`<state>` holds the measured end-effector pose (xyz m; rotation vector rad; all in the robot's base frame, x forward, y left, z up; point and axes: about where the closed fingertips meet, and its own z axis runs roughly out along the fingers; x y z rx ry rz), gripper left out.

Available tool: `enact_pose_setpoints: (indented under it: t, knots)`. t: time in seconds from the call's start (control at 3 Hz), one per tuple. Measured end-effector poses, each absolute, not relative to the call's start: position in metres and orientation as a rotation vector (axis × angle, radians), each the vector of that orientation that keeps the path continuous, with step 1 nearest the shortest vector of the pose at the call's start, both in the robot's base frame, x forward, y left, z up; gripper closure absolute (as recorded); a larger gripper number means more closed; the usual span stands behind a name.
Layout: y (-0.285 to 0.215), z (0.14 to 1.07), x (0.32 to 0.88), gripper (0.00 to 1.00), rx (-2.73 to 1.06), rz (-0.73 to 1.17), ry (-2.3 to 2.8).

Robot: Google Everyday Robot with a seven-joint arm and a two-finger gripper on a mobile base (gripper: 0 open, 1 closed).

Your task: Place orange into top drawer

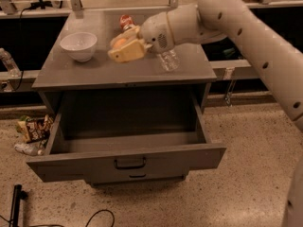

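Observation:
The orange, now over the middle of the cabinet top, will go down from my gripper near the middle of the open top drawer's bare bottom (121,131), behind the dark handle.
The orange (120,42) sits between the cream fingers (129,52) of my gripper (124,47), which is shut on it. The gripper is over the middle of the grey cabinet top (94,74), just right of the white bowl (78,45) and in front of the red-and-silver soda can (126,21). Only the top of the orange shows. The top drawer (128,145) is pulled fully open below the cabinet top. Its inside is bare, and its dark bar handle (129,163) faces me.
A clear plastic bottle (169,60) lies on the cabinet top right of the gripper, under my arm. A snack bag (33,127) lies on the floor left of the drawer. A black cable (97,217) runs across the floor in front.

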<state>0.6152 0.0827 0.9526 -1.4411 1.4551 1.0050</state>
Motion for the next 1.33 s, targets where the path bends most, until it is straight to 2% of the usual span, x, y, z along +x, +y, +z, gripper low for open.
enact_pose_setpoints:
  t: [0.33, 1.33]
  knots:
    - [0.09, 0.94, 0.584, 1.0, -1.378, 1.005, 1.537]
    - [0.108, 0.778, 0.518, 1.0, -1.402, 0.922, 1.837]
